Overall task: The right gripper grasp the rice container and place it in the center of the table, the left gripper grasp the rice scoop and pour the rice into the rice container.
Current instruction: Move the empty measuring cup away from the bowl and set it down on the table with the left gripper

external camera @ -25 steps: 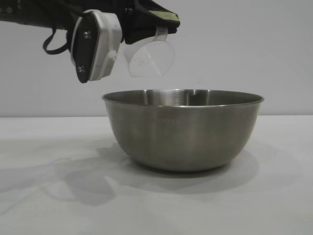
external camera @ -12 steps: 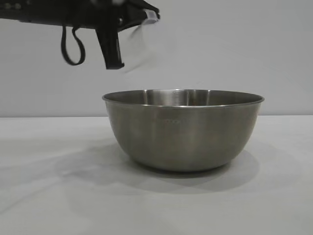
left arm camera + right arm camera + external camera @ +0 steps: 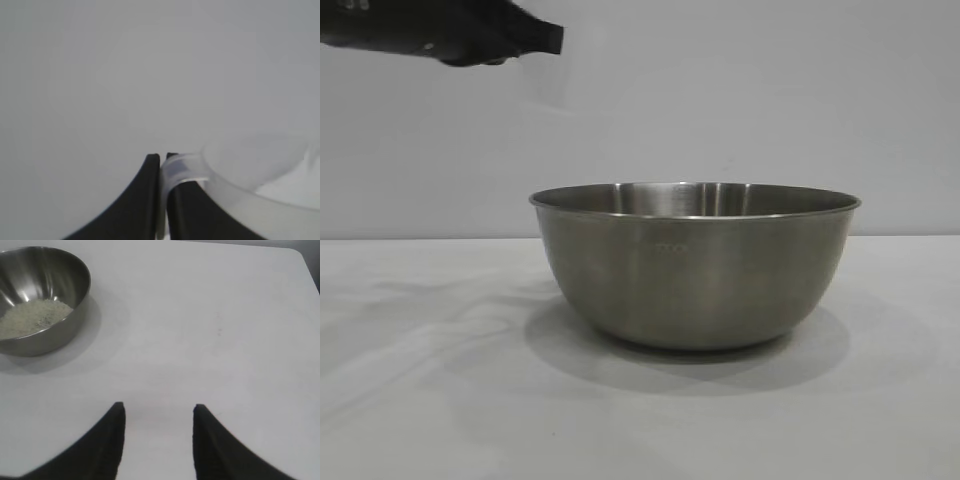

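The robot's left gripper will release the clear plastic cup on the bare white table (image 3: pixel 403 308) next to the steel rice container.
The steel rice container (image 3: pixel 695 265) stands on the white table (image 3: pixel 420 400), in the middle of the exterior view. It also shows in the right wrist view (image 3: pixel 42 300) with white rice (image 3: pixel 32 317) lying in its bottom. My left gripper (image 3: pixel 162 160) is shut on the handle of the clear plastic rice scoop (image 3: pixel 240 190). In the exterior view only the dark end of the left arm (image 3: pixel 470 35) shows, high at the upper left, to the left of the container. My right gripper (image 3: pixel 159 412) is open and empty over bare table, away from the container.
The table's far edge and rounded corner (image 3: pixel 300 255) show in the right wrist view. A plain pale wall (image 3: pixel 770 100) stands behind the table.
The left arm has drawn back to the left from above the container's rim, taking the scoop with it. The container has not moved.
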Motion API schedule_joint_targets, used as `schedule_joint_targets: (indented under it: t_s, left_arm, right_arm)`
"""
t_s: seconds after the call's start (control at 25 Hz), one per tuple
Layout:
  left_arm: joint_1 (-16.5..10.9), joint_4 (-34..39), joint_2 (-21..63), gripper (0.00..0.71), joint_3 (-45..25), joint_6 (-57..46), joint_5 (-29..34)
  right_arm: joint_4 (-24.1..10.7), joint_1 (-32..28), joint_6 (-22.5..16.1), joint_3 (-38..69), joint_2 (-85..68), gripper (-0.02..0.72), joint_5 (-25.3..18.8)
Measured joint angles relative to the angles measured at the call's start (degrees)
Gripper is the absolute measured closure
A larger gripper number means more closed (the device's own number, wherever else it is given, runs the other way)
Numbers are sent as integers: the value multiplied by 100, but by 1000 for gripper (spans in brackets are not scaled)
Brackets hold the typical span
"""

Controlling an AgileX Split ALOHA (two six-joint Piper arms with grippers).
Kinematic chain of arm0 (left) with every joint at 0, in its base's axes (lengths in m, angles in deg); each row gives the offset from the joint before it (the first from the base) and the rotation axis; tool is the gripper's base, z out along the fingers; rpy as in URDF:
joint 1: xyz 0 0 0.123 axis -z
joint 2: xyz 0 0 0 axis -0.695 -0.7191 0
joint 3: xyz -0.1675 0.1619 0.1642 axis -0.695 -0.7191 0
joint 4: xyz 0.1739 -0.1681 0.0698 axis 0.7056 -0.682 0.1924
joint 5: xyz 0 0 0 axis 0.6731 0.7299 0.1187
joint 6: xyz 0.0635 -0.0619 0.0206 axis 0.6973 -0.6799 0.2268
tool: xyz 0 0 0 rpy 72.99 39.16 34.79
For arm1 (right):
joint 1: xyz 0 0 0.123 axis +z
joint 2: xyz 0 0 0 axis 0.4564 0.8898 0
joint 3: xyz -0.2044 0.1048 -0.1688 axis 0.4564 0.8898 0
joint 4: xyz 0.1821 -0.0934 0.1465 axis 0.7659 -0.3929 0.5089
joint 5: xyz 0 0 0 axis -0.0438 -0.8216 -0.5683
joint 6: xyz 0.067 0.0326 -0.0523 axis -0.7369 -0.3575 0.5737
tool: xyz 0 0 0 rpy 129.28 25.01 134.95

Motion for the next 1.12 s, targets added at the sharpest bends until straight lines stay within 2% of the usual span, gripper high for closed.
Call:
schedule_joint_targets:
  t_s: [0.24,0.4,0.52,0.68,1.12]
  left_arm:
    - [-589,-68,21,710,-914,-437,0]
    - [-1083,225,9,710,-1358,-674,12]
    - [-1315,432,-105,710,-1593,-765,1]
    - [-1397,623,-362,710,-1714,-787,1]
    - [-1397,971,-804,710,-1749,-787,1]
  right_arm:
    - [0,0,0,0,0,383,0]
    - [0,0,0,0,0,383,0]
    - [0,0,0,0,0,383,0]
    - [0,0,0,0,0,383,0]
    - [0,0,0,0,0,383,0]
